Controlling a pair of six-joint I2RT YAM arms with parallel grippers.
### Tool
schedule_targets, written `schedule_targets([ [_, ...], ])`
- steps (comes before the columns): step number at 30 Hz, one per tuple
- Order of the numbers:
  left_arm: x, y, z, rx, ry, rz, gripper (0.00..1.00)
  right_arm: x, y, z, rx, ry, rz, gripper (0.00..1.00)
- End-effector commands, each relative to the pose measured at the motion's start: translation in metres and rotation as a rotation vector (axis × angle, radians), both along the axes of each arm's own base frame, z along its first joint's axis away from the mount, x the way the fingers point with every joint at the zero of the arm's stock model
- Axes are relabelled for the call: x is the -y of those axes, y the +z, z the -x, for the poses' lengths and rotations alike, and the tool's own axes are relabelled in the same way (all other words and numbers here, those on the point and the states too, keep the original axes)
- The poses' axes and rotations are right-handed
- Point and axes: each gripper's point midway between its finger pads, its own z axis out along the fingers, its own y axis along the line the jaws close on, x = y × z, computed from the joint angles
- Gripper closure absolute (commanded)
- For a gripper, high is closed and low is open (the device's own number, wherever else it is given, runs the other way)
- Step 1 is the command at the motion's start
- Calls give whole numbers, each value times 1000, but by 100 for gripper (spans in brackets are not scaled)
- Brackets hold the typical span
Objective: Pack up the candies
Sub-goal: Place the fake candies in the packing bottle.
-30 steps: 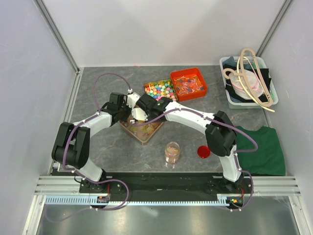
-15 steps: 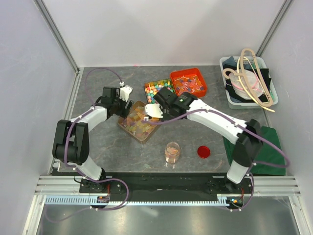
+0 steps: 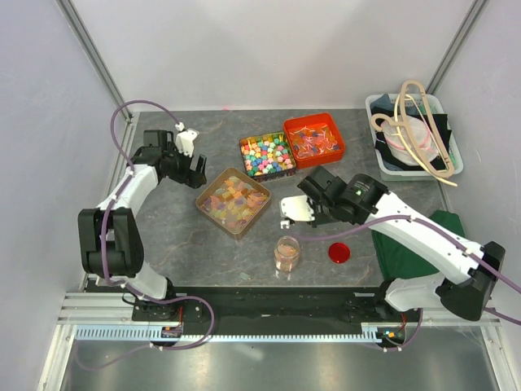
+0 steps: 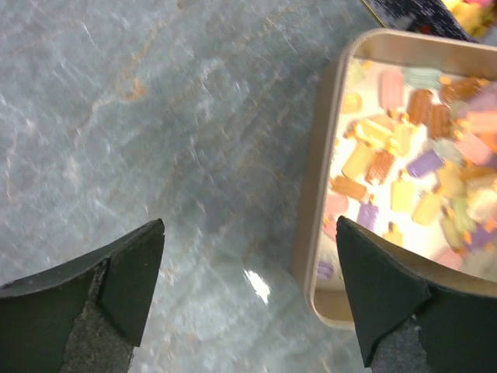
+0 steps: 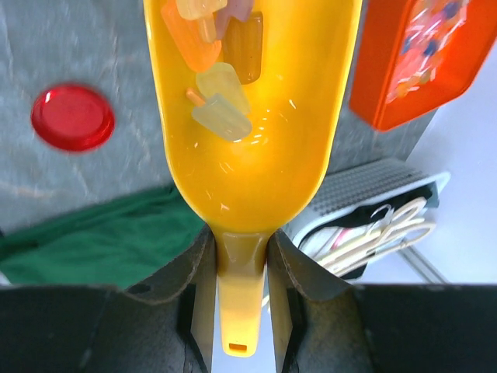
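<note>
My right gripper will set the yellow scoop down on the bare table [image 3: 334,186], in the spot between the orange bin and the red lid.
The candies [image 3: 234,199] fill a tan tray [image 3: 213,216] at mid-table; in the left wrist view the candies [image 4: 404,163] lie inside the tray's rim [image 4: 309,194]. My left gripper [image 3: 195,169] [image 4: 250,229] stands open and empty just left of the tray, over bare table. My right gripper [image 3: 313,209] [image 5: 238,256] is shut on the handle of a yellow scoop [image 5: 256,155] [image 3: 291,210]. The scoop carries several candies [image 5: 221,101] and hovers behind a clear jar [image 3: 286,253] partly filled with candies.
A red lid [image 3: 339,252] [image 5: 72,117] lies right of the jar. A bin of bright cube candies [image 3: 267,155] and an orange bin [image 3: 314,138] [image 5: 411,62] sit behind the tray. A green cloth [image 3: 431,244] and a bin with hangers [image 3: 411,134] are at right.
My left gripper has opened and drawn back left, away from the tray. My right arm has carried the scoop out of the tray, right and nearer, to behind the jar.
</note>
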Motion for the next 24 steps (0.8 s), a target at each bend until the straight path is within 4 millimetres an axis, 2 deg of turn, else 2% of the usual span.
schedule_targets([
  [1, 0, 35, 22, -3, -38, 59, 1, 27, 3, 17, 5, 32, 107, 100],
  [5, 1, 37, 36, -16, -38, 64, 1, 32, 6, 31, 6, 45, 126, 100],
  [11, 1, 37, 48, -25, -32, 66, 1, 30, -1, 43, 63, 68, 194, 100],
  [24, 5, 28, 57, -49, -41, 91, 1, 17, 10, 36, 171, 136, 337, 100],
])
